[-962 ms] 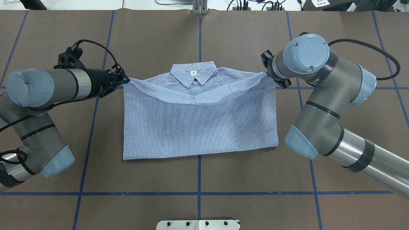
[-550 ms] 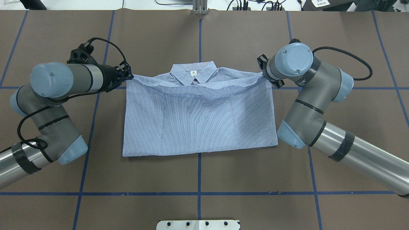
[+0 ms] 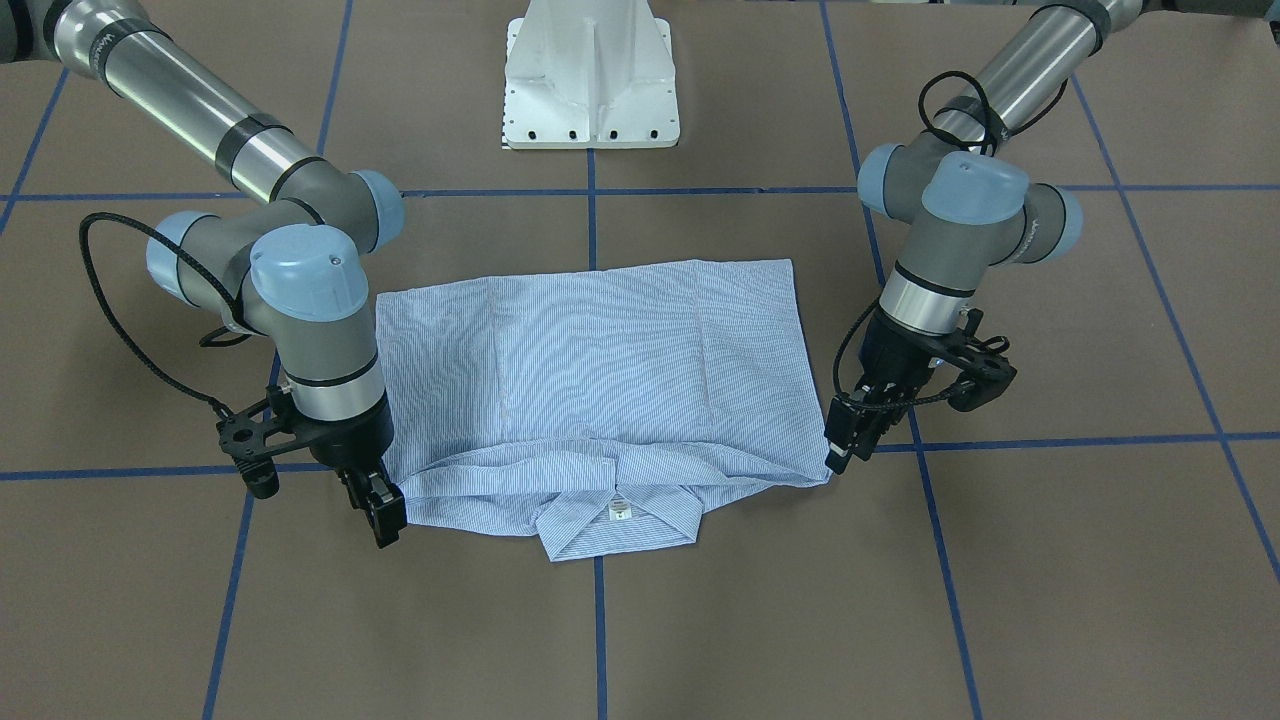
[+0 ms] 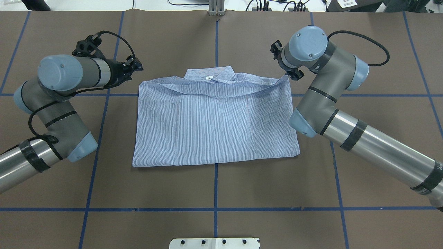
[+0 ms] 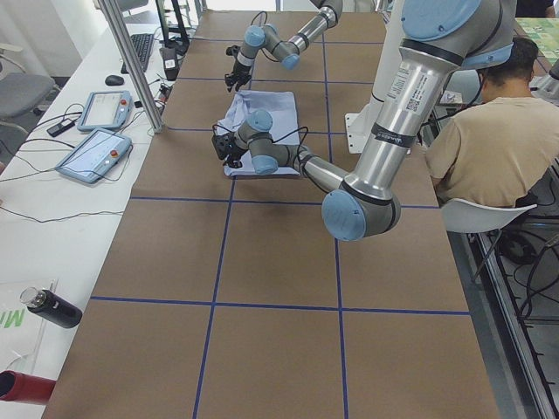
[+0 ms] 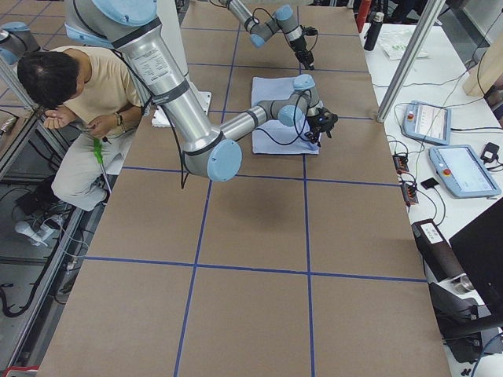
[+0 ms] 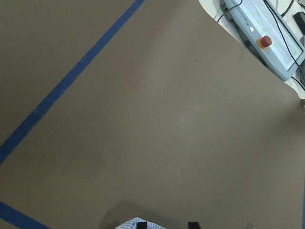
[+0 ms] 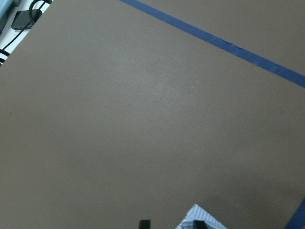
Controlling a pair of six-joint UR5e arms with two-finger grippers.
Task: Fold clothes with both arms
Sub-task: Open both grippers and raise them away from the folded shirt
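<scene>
The back corner (image 3: 381, 300) of the light blue striped shirt, on my right gripper's side, toward the white pedestal base, should be gripped next by that gripper.
The light blue striped shirt (image 4: 214, 121) lies folded on the brown table, its lower half laid over the upper. The fold's free edge lies across the collar (image 3: 615, 520). My left gripper (image 3: 838, 452) stands at that edge's corner on my left side. Its jaws look apart in the left wrist view (image 7: 164, 225), with cloth (image 7: 138, 223) at one finger. My right gripper (image 3: 385, 518) stands at the other corner. Its jaws also look apart in the right wrist view (image 8: 171, 224), with cloth (image 8: 198, 217) at one finger. Both arms show in the overhead view, left (image 4: 69, 74) and right (image 4: 311, 52).
The white pedestal base (image 3: 592, 80) stands behind the shirt. Blue tape lines cross the table. Teach pendants (image 5: 94, 153) (image 6: 460, 169) lie beyond the table's far edge. A seated person (image 5: 489, 148) is by the robot. A dark bottle (image 5: 52, 307) lies off the table.
Both grippers have moved away from the robot with the shirt's free edge. That edge now lies over the collar, covering the button and part of the collar.
</scene>
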